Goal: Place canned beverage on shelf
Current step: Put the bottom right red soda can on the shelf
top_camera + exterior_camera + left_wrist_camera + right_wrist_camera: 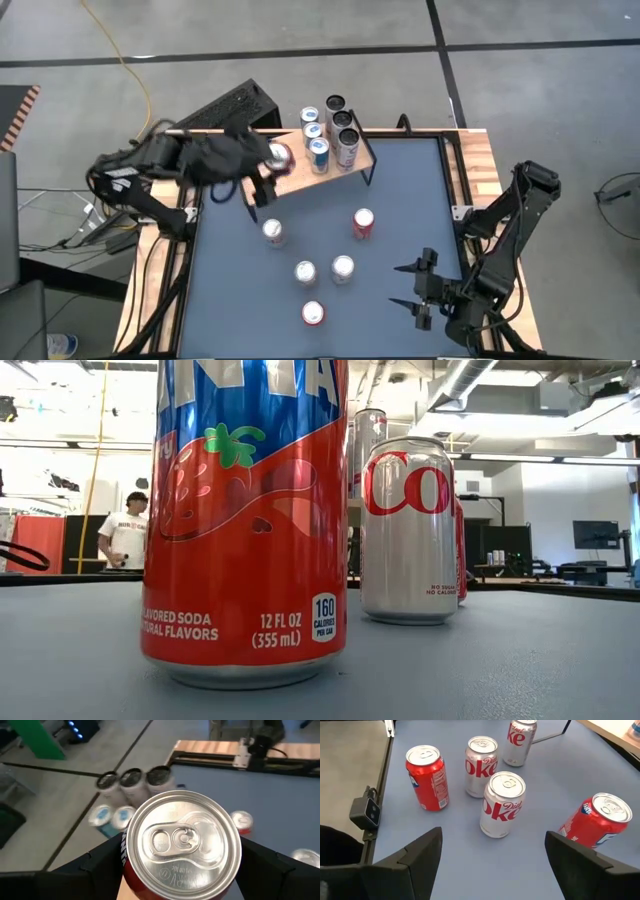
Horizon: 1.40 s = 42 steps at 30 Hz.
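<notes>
I should release the red can from my left gripper on the shelf's far edge (286, 146) beside the rearmost blue can.
My left gripper (268, 170) is shut on a red can (280, 156) over the left end of the shelf (295, 180), a light wooden board on thin black legs. In the left wrist view the can's silver top (182, 840) fills the middle, with the board (131, 892) showing under it. Several cans (328, 130) stand on the shelf's far part. My right gripper (420, 290) is open and empty near the table's right front, its fingers wide apart in the right wrist view (492, 865). My left gripper pinches the red can's side wall (128, 867) just below the top rim, one finger (100, 867) on each opposite side. The fingers come slanting down from above and from the table's left. The can is held tilted over the board; I cannot tell whether its base touches it.
Several cans stand on the blue table top: a silver one (272, 232), a red one (363, 223), two silver ones (305, 272) (342, 268) and a red one (313, 313). The low view shows a red strawberry soda can (245, 520) close up and a person (125, 530) far behind.
</notes>
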### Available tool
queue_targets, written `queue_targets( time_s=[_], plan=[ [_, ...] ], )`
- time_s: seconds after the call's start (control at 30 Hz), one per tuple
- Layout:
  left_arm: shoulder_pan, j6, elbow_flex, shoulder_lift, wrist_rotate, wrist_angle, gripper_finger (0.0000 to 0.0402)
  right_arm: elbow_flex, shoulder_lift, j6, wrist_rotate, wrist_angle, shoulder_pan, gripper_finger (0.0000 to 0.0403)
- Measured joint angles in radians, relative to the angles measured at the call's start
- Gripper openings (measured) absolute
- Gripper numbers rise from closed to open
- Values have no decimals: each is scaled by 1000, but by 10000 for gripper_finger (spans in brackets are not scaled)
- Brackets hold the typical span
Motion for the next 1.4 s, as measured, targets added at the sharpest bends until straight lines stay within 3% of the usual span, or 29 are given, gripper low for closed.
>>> queue_targets(
  time_s=[0.1, 0.17, 0.3, 0.5, 0.63, 0.77, 0.97, 1.13, 1.4],
  plan=[
    [91, 35, -21, -24, 106, 15, 289, 0, 0, 0, 0, -1, -8, 330],
    [153, 53, -97, -55, 170, 50, 289, 0, 0, 0, 0, -1, -8, 330],
    [273, 85, -352, -152, 270, 211, 289, 0, 0, 0, 0, -2, -8, 330],
    [500, 89, -713, -328, 466, 637, 289, -1, 0, 0, 0, -17, -9, 330],
    [660, 30, -857, -352, 631, 701, 289, -1, 0, 0, -1, -16, -16, 330],
    [766, 1, -885, -334, 710, 716, 289, -1, 0, 0, -5, -21, -29, 330],
    [828, -48, -797, -258, 793, 717, 289, -1, 0, 0, -8, -42, -51, 330],
    [829, -12, -761, -170, 798, 630, 289, -1, 0, -24, -9, -46, -57, 330],
    [815, 51, -755, -70, 745, 698, 289, -1, 0, -25, -21, -46, -68, 330]
  ],
)
